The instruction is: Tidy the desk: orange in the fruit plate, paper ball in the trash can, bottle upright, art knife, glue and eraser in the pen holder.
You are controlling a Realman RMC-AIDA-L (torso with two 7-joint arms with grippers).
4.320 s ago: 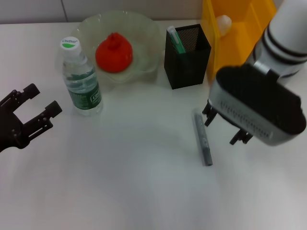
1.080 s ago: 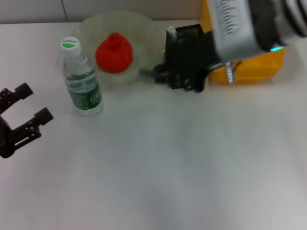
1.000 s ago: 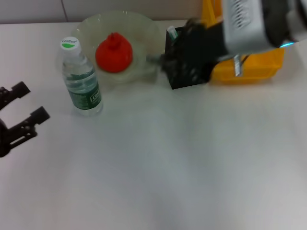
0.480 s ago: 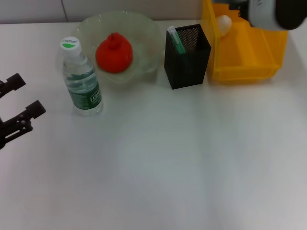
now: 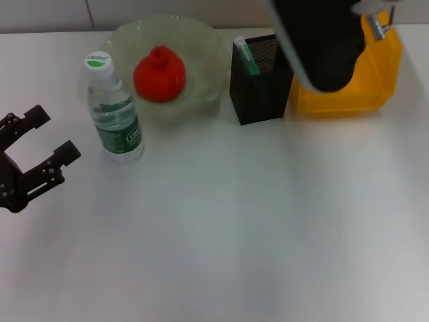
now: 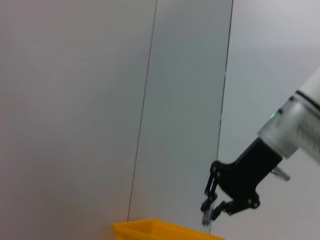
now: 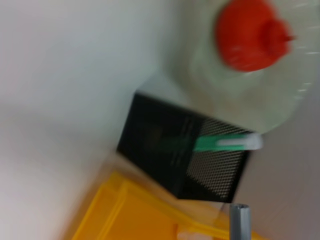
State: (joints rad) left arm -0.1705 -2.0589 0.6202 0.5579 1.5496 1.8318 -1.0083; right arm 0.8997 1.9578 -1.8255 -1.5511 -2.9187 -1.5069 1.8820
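The robot's right gripper should put the art knife down in the black mesh pen holder (image 5: pixel 283 63) (image 7: pixel 211 175), beside the green glue stick.
My right arm (image 5: pixel 322 40) hangs high over the black mesh pen holder (image 5: pixel 261 79) and the yellow trash can (image 5: pixel 352 80). The left wrist view shows my right gripper (image 6: pixel 212 210) shut on the grey art knife (image 6: pixel 205 218). The knife's tip also shows in the right wrist view (image 7: pixel 240 220), above the pen holder (image 7: pixel 175 155), which has a green and white glue stick (image 7: pixel 227 143) in it. The orange (image 5: pixel 159 72) lies in the pale green fruit plate (image 5: pixel 201 40). The bottle (image 5: pixel 114 111) stands upright. My left gripper (image 5: pixel 37 157) is open and empty at the left. The eraser and paper ball are hidden.
The white desk (image 5: pixel 234 235) stretches bare in front of the objects. The trash can (image 7: pixel 125 215) stands right beside the pen holder. A grey panelled wall (image 6: pixel 100 100) lies behind the desk.
The art knife has left the desk in my right gripper. My right arm has swung up over the pen holder and trash can. My left gripper has shifted slightly.
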